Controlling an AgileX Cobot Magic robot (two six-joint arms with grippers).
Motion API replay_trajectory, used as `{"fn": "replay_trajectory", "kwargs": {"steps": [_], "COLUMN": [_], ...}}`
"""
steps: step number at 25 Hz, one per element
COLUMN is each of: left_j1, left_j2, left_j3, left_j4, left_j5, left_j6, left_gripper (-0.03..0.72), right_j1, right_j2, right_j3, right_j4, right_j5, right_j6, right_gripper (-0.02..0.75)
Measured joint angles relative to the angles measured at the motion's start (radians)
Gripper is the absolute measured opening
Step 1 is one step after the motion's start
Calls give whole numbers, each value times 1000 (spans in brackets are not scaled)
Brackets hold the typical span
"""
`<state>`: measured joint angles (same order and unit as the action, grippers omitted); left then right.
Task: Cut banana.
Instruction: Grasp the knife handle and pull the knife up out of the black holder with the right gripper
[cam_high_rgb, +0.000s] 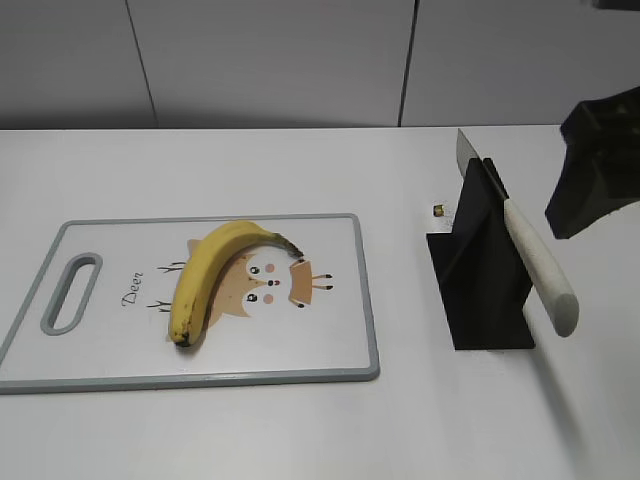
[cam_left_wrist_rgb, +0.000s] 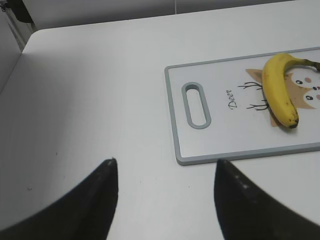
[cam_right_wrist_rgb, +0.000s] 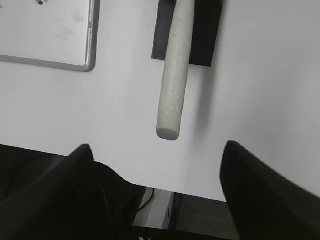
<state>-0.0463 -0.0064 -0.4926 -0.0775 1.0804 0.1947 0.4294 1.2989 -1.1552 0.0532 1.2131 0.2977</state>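
Observation:
The knife is to be taken from its black stand next, so my right gripper needs to move to the middle of the speckled white handle (cam_high_rgb: 537, 262) (cam_right_wrist_rgb: 175, 72) and close there.
An unpeeled yellow banana (cam_high_rgb: 210, 275) lies on a white cutting board (cam_high_rgb: 330, 340) with a grey rim and a deer print; both also show in the left wrist view, the banana (cam_left_wrist_rgb: 278, 90) on the board (cam_left_wrist_rgb: 220, 145). A knife with a speckled white handle (cam_high_rgb: 540, 265) rests in a black stand (cam_high_rgb: 485, 290); the handle (cam_right_wrist_rgb: 174, 80) also shows in the right wrist view. My right gripper (cam_right_wrist_rgb: 157, 150) is open and empty, above and to the right of the knife handle. My left gripper (cam_left_wrist_rgb: 165, 167) is open and empty over bare table left of the board.
The white table (cam_high_rgb: 300, 170) carries a small dark object (cam_high_rgb: 438, 210) behind the knife stand. The table's front edge (cam_right_wrist_rgb: 150, 186) lies just below the knife handle's end in the right wrist view. A grey wall stands behind.

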Motion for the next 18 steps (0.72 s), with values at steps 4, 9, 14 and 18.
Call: {"fn": "replay_trajectory", "kwargs": {"steps": [4, 9, 14, 18], "left_j1": [0, 0, 0, 0], "left_j2": [0, 0, 0, 0], "left_j3": [0, 0, 0, 0], "left_j4": [0, 0, 0, -1], "left_j5": [0, 0, 0, 0], "left_j6": [0, 1, 1, 1], "left_gripper": [589, 589, 588, 588], "right_j1": [2, 2, 2, 2], "right_j2": [72, 150, 209, 250], "right_j3": [-3, -3, -3, -3], "right_j4": [-3, -23, -83, -91], "right_j5": [0, -11, -28, -40], "right_j6": [16, 20, 41, 45], "right_gripper": [589, 589, 589, 589]}}
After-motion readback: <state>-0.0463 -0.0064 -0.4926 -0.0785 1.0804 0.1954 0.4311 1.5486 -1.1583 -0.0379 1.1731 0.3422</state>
